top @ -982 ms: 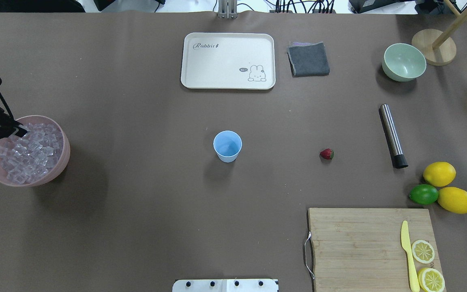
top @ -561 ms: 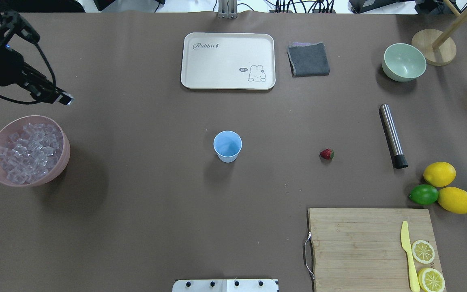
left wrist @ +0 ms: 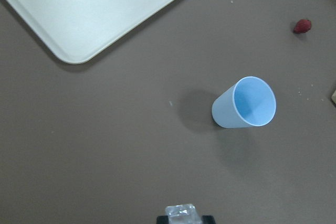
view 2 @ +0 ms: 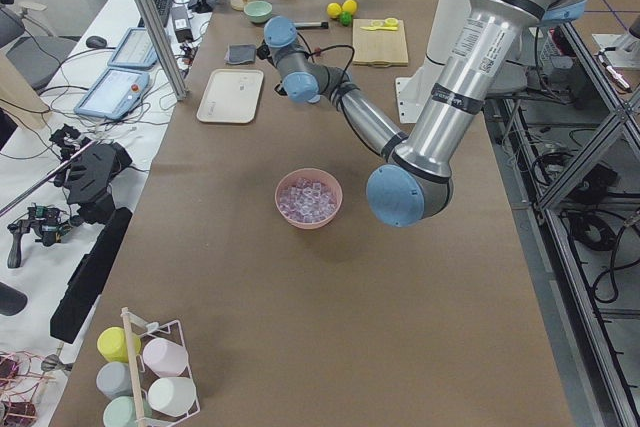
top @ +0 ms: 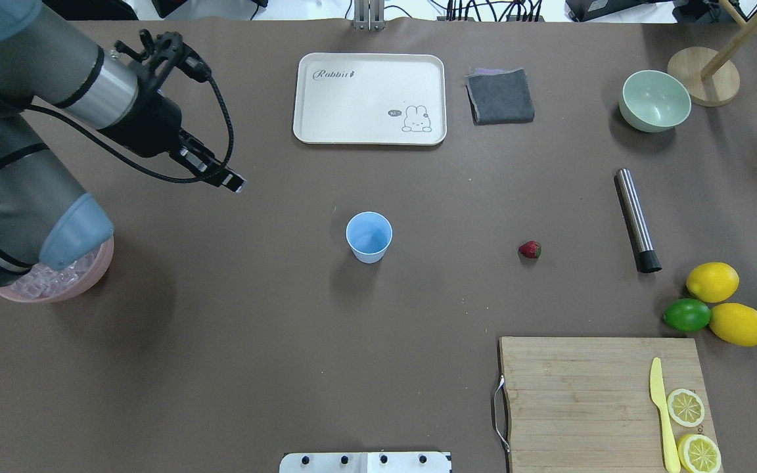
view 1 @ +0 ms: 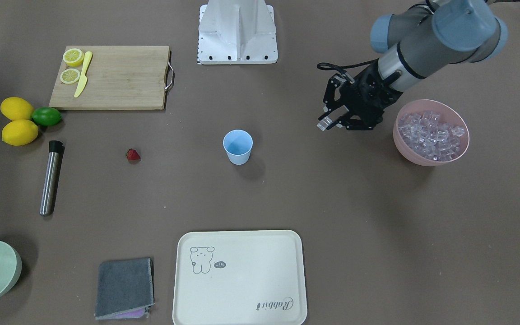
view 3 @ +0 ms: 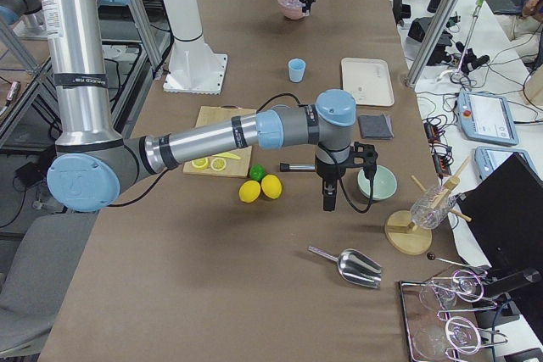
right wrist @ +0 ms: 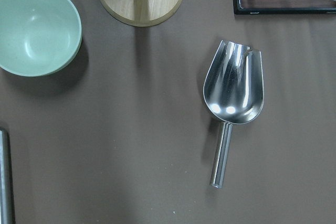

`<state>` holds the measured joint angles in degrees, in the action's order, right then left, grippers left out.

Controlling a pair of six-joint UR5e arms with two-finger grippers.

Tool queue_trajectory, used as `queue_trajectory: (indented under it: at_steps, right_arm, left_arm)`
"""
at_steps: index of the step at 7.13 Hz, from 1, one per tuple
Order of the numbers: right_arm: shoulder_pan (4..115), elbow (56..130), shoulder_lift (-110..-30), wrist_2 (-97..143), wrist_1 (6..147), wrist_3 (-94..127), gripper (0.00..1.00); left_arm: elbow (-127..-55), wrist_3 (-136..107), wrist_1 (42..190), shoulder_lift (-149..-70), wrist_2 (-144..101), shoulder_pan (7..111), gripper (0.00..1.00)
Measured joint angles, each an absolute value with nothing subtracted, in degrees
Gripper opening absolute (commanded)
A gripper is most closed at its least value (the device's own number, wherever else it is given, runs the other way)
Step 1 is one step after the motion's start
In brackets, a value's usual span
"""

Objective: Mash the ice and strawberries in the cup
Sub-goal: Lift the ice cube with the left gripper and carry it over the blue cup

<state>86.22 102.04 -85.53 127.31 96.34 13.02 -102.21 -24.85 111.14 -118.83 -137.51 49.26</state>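
Note:
Next, my left gripper drops the clear ice cube inside the bare light-blue cup [view 1: 238, 145] [left wrist: 254, 103] that stands in the middle of the table. The ice cube is now between pink bowl and cup.
The light-blue cup [top: 368, 236] stands upright mid-table, also seen as cup [view 1: 238, 146] and cup [left wrist: 244, 103], and looks bare inside. A small red strawberry [top: 529, 249] lies on the table to its right. My left gripper [top: 234, 184] hangs above the table between the pink bowl and the cup, shut on one clear ice cube [left wrist: 180, 212]. More ice [view 1: 429, 128] fills the pink bowl [view 1: 400, 140]. My right gripper [view 3: 327, 203] shows only in the exterior right view, near the green bowl; I cannot tell its state.
A cream tray [top: 370, 98], a grey cloth [top: 500, 96] and a green bowl [top: 654, 100] sit at the far side. A steel rod [top: 637, 220], lemons [top: 712, 281], a lime [top: 687, 315] and a cutting board [top: 582, 394] lie right. A metal scoop [right wrist: 233, 93] lies under the right wrist.
My left gripper has lifted out of the pink ice bowl and swung right toward the cup, carrying an ice cube. The arm now covers most of the bowl in the overhead view.

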Motion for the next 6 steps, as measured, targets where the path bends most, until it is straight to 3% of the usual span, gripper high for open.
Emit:
queue_trajectory:
  at_steps: [6]
  right_arm:
    - [86.2,102.4,-85.8,126.8,96.3,12.9,1.0]
  left_arm:
    - [-92.1,-35.5,125.1,-127.0,-122.2,36.1,0.0]
